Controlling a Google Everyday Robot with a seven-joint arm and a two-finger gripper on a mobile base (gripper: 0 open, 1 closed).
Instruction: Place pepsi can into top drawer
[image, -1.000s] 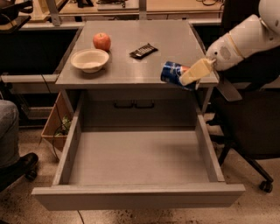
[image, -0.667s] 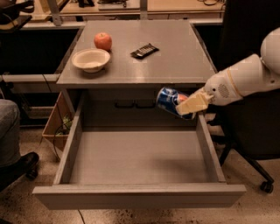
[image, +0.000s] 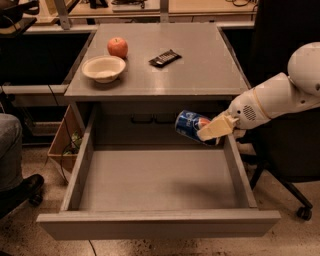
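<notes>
The blue pepsi can will leave my gripper when I set it down near the middle of the top drawer's bare bottom (image: 172, 168). The can now hangs above the drawer's floor.
The blue pepsi can (image: 191, 124) lies on its side in my gripper (image: 214, 131), which is shut on it. The white arm reaches in from the right. The can hangs above the back right part of the open top drawer (image: 155, 182), a wide grey drawer pulled out toward the camera with a bare floor. The can is above the drawer's floor, not touching it, and close to the right side wall.
On the cabinet top (image: 200, 65) stand a white bowl (image: 103, 68), a red apple (image: 117, 47) and a dark snack bar wrapper (image: 164, 58). A cardboard box (image: 65, 142) sits at the left of the cabinet. An office chair base (image: 295, 200) is at the right.
My gripper has carried the can down from the cabinet top's right edge and left, to hang over the drawer's back right part.
</notes>
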